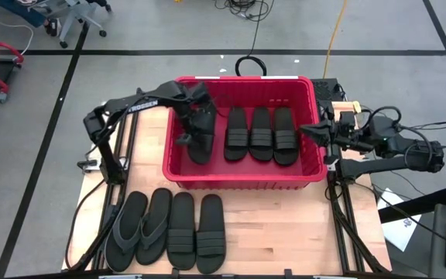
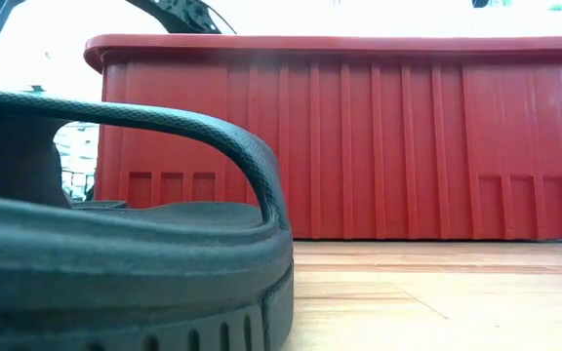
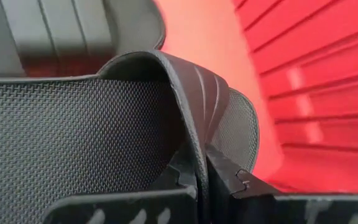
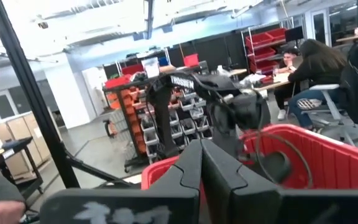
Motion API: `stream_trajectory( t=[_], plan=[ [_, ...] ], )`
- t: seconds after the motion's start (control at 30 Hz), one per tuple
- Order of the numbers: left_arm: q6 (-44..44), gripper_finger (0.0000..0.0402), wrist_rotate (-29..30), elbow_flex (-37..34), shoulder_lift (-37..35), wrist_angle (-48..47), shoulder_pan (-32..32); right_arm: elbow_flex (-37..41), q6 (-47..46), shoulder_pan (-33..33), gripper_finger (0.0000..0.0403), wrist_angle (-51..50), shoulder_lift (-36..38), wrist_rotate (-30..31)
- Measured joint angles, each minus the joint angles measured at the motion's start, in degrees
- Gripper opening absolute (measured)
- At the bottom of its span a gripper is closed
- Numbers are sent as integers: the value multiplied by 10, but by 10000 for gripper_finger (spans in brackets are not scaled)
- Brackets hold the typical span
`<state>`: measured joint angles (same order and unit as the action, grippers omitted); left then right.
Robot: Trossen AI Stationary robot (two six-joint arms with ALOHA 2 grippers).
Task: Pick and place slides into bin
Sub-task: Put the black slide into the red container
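Observation:
The robot's left gripper should release the black slide on the bottom of the bin, close beside the row of slides point(image 1: 211, 136) in there. That held slide is now down inside the bin.
The red bin point(image 1: 242, 174) stands at the table's far middle, with three black slides point(image 1: 261, 133) lying side by side on its floor toward the right. My left gripper point(image 1: 194, 128) reaches down into the bin's left part, shut on a fourth black slide point(image 1: 200, 146). Several more slides point(image 1: 180, 230) lie in a row on the table near its front edge; one of them point(image 2: 115, 244) fills the low view. My right gripper point(image 1: 312, 130) hovers shut and empty at the bin's right rim point(image 4: 316, 140). My left gripper pinches the slide's ribbed band strap point(image 3: 194, 134) at one edge between its two fingers point(image 3: 229, 177), one on the strap's inner face and one on its outer. The fingers slant down from above. The slide is inside the bin, tilted; whether it touches the floor I cannot tell.
The bin's wall point(image 2: 340, 136) rises between the front row of slides and the bin's inside. Bare red floor point(image 3: 216, 37) shows beside the held slide. Bare wood point(image 1: 285, 225) lies at the table's front right. A person sits beyond the table point(image 4: 319, 74).

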<state>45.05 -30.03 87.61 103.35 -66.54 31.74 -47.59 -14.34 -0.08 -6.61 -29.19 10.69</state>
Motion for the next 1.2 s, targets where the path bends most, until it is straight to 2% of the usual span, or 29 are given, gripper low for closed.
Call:
stream_trajectory(
  t=[0.17, 0.33, 0.5, 0.7, 0.9, 1.2],
  plan=[
    [24, 1, 3, 0, 33, 2, 2, 0, 0, 0, 0, 23, -1, 0],
    [19, 1, -56, 0, 66, 7, 11, 0, -8, 0, 0, 25, -1, 15],
    [9, 1, -86, 0, 93, 13, 19, 0, -28, 0, 0, 25, -5, 15],
    [6, 1, -86, 0, 116, 46, 30, 0, -60, 0, 0, 25, -10, 15],
    [-48, 1, -80, 0, 125, 128, 48, 0, -75, 0, 0, 25, -17, 15],
    [-38, 1, -89, 0, 125, 126, 57, 0, -72, 0, 0, 49, -17, 15]
  ],
)
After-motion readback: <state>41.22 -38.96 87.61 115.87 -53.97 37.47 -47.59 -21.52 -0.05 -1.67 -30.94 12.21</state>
